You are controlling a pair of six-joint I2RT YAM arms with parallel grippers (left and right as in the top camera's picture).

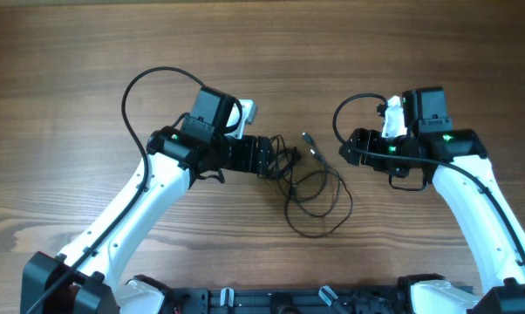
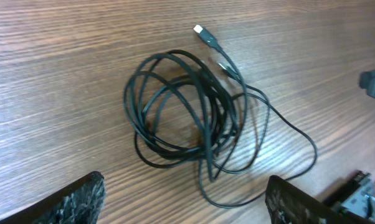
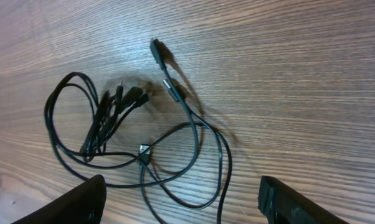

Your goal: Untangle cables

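Observation:
My left gripper is to close next on the loose loop (image 1: 276,160) (image 2: 208,158) that sticks up from the coiled bundle of cables, closest to the left gripper's fingers.
The cables (image 1: 290,174) are thin black cords lying in a tangled bundle on the wooden table between the two arms, with one silver-tipped plug (image 1: 308,139) pointing up and left. In the left wrist view the coiled bundle (image 2: 215,106) lies just ahead of my left gripper (image 2: 184,205), which is open, with one loose loop reaching between its fingers. In the right wrist view several small plugs (image 3: 122,99) and loops lie ahead of my right gripper (image 3: 184,202), which is open and empty. Overhead, the left gripper (image 1: 267,159) sits at the bundle's left edge and the right gripper (image 1: 345,150) is just to its right.
The wooden table (image 1: 71,70) stretches around the bundle. Thick black arm cables (image 1: 127,96) (image 1: 339,118) arc over the left arm and the right arm. The arm bases stand at the front edge.

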